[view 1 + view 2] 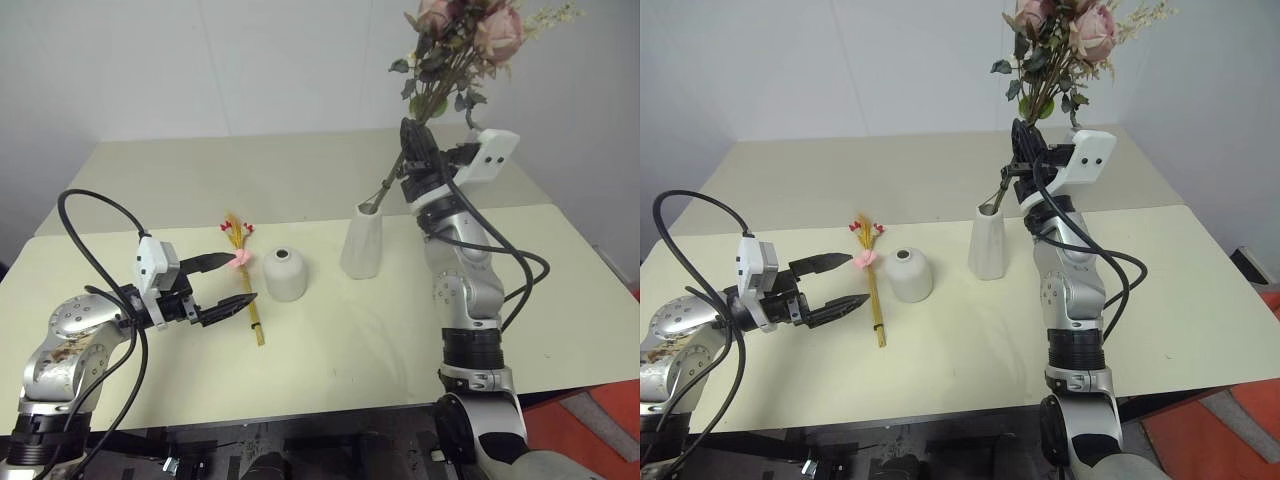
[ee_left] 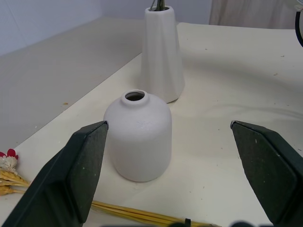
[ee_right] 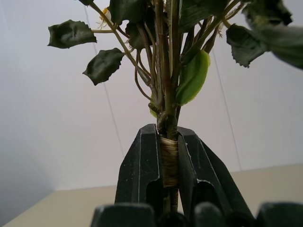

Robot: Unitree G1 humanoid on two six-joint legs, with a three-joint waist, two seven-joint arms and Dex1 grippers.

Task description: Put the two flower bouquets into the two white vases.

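The bushy pink rose bouquet, now held up and tilted at the vase, will be released by my right gripper so that it is upright in the opening of the tall white vase (image 1: pixel 369 210).
My right gripper (image 1: pixel 412 138) is shut on the twine-wrapped stems (image 3: pixel 169 161) of the bushy bouquet with pink roses (image 1: pixel 470 30). It holds the bouquet up and tilted, and the stem ends reach into the mouth of the tall white vase (image 1: pixel 362 240). The short rounded white vase (image 1: pixel 285 273) stands to its left. The thin yellow-stalked bouquet (image 1: pixel 247 295) lies flat on the table, left of the short vase. Just left of that bundle, my left gripper (image 1: pixel 243 278) hangs open and level, pointing toward the short vase (image 2: pixel 139 137), with nothing between its fingers (image 2: pixel 80 175).
The cream table (image 1: pixel 330 370) has a second tabletop (image 1: pixel 250 170) joined behind it, ending at a white wall. Black cables loop from both arms. The front edge lies close below my arms. Orange floor (image 1: pixel 600 420) shows past the right corner.
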